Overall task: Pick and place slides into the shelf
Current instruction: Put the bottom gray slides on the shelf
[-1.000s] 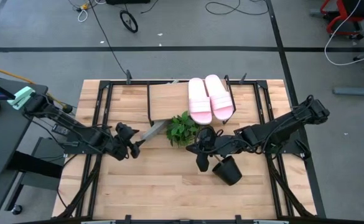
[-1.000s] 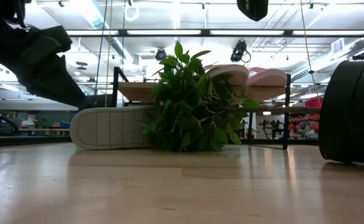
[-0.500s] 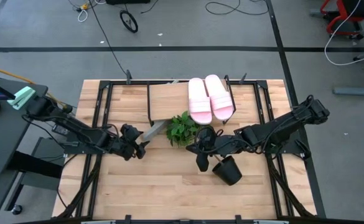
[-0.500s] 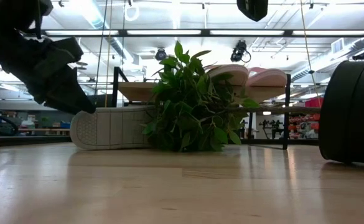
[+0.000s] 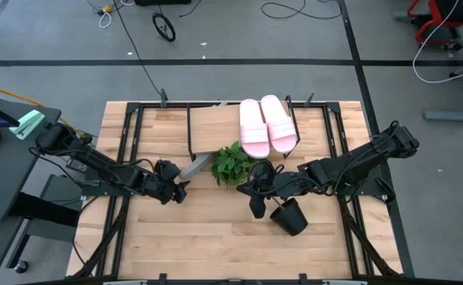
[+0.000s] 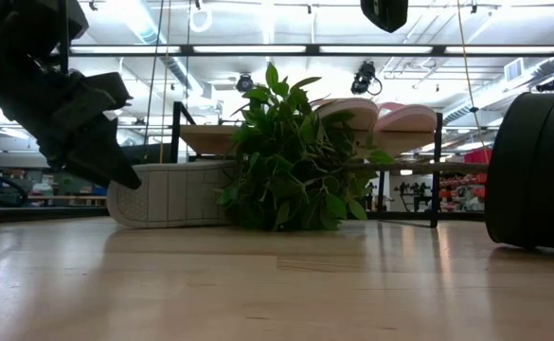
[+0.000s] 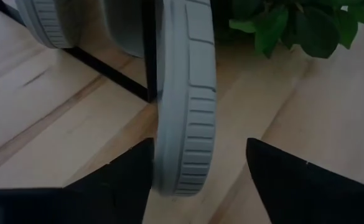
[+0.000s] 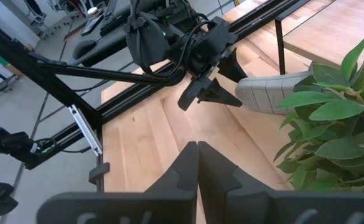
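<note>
The grey slide stands on edge between the shelf's rod and the plant, so next my left gripper pinches the slide's near end (image 6: 134, 204) and pulls it clear.
A grey slide (image 5: 194, 167) stands on its long edge on the table, its sole (image 6: 168, 194) facing the near side, and leans on a black rod (image 7: 149, 56) of the shelf (image 5: 215, 127). My left gripper (image 5: 177, 190) is open, its fingers either side of that slide's near end. A second grey slide (image 7: 45, 25) shows beyond the rod. Two pink slides (image 5: 267, 127) lie on the shelf's plank top. My right gripper (image 5: 256, 210) hangs shut over the table, between the plant and the pot, with nothing in it. My left gripper (image 7: 198, 143) comes slanting down from the table's left, fingers along the grey slide's end (image 7: 185, 168). One finger (image 7: 129, 177) lies right beside the slide; whether it touches, I cannot tell. The other finger (image 7: 281, 180) stands clear, with bare wood between. The slide rests on the table.
A green leafy plant (image 5: 233, 165) stands right beside the grey slide's far end, in front of the shelf. A black pot (image 5: 288, 215) lies on its side near my right gripper. The near half of the tabletop (image 5: 207, 245) is bare wood.
My left gripper has gone down and toward the table's right, closing in on the grey slide until its fingers stand around the slide's near end. The slide has kept its place.
</note>
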You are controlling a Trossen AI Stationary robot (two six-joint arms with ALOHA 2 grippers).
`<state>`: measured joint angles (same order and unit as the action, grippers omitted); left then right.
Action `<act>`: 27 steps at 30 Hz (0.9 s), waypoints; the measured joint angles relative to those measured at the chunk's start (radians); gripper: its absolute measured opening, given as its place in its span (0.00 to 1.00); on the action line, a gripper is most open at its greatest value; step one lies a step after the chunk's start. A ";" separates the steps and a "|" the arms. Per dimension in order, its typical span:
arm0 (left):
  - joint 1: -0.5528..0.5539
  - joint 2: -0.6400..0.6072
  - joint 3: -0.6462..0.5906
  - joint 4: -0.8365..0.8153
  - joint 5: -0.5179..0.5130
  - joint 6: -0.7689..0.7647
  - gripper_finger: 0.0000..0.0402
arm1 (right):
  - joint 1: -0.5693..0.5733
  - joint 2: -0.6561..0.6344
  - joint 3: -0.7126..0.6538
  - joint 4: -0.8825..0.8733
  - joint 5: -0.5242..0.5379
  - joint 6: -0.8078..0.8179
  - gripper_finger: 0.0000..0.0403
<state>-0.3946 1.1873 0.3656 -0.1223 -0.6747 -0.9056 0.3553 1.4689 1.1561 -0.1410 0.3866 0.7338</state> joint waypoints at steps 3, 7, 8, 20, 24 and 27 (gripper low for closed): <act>0.000 0.000 0.000 0.000 0.000 0.000 0.56 | 0.000 0.000 0.000 0.000 0.001 0.000 0.03; 0.000 0.000 0.000 0.002 0.017 0.001 0.47 | 0.000 0.000 0.000 0.000 0.003 0.000 0.03; 0.000 0.000 0.000 0.003 0.022 0.001 0.45 | 0.000 0.000 0.000 0.000 0.005 0.000 0.03; 0.000 0.000 0.000 0.004 0.050 0.004 0.29 | 0.000 0.000 0.000 0.000 0.010 0.000 0.03; 0.000 0.003 0.000 0.005 0.050 0.003 0.30 | 0.000 0.000 0.000 0.000 0.010 0.000 0.03; 0.001 0.004 0.001 0.006 0.050 0.002 0.35 | 0.000 0.000 0.000 0.000 0.010 0.000 0.03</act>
<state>-0.3938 1.1912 0.3664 -0.1160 -0.6242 -0.9031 0.3553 1.4689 1.1561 -0.1410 0.3965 0.7338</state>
